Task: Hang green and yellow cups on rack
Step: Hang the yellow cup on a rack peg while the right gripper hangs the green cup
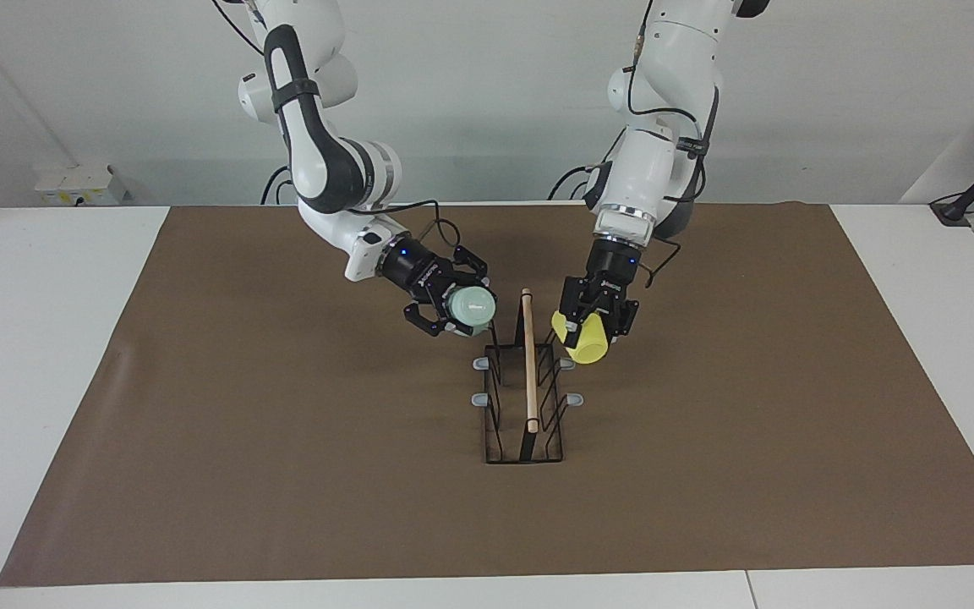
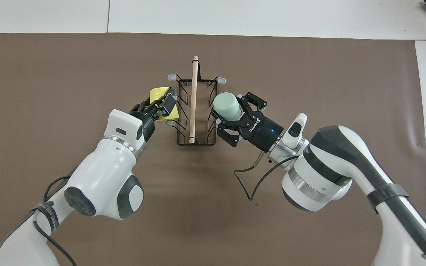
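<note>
My right gripper is going to let go of the green cup on the rack's peg (image 2: 214,116) nearest the robots, which is across the rack's rod from the yellow cup.
The black wire rack (image 1: 524,423) with a wooden rod (image 1: 528,364) on top stands mid-table; it also shows in the overhead view (image 2: 195,137). My right gripper (image 1: 462,310) is shut on the pale green cup (image 1: 474,308), held tilted over the rack's end nearest the robots, on the right arm's side. My left gripper (image 1: 590,326) is shut on the yellow cup (image 1: 586,342), tilted over the same end on the left arm's side. From overhead, the green cup (image 2: 226,106) and yellow cup (image 2: 158,95) flank the rod. The prongs nearest the robots are visible near the cups.
A brown mat (image 1: 284,440) covers the table. Grey-tipped prongs (image 1: 481,398) stick out from both long sides of the rack. A black cable (image 2: 248,181) hangs from the right wrist.
</note>
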Available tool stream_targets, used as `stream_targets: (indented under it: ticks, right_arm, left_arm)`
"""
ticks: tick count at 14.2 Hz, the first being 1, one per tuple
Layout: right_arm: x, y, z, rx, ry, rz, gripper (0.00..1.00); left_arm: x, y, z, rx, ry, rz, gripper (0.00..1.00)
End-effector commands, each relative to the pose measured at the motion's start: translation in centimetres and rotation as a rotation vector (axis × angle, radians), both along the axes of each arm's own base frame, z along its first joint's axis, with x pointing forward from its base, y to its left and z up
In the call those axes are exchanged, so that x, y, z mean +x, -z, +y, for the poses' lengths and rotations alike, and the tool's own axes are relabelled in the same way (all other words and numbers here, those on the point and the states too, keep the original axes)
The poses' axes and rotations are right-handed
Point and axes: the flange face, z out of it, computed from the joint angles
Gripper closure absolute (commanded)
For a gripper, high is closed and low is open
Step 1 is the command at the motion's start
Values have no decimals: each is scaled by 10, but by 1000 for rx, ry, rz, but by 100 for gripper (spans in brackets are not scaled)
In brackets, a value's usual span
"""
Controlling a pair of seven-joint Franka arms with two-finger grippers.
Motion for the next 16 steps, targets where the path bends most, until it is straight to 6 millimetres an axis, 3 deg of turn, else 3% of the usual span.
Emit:
stream_targets:
  ticks: [1,4,5,14,15,16]
  right_arm:
    - [0,5,13,28,39,-25,63]
    - [9,44,24,91,-6,-83,63]
    - [10,48,23,98,-2,-88,63]
    - [8,59,23,50,5,-84,60]
    - [8,60,23,49,4,-81,49]
    - [8,60,23,48,4,-83,46]
  left_arm:
    - [-9,6,-8,19,31,-15,100]
    - [-22,10,-9,39,46,-5,100]
    - [-25,13,-10,42,50,0,100]
    - [-46,5,-4,76,57,10,100]
    - [-49,2,-4,93,65,25,100]
    - [-52,-1,-5,111,77,60,100]
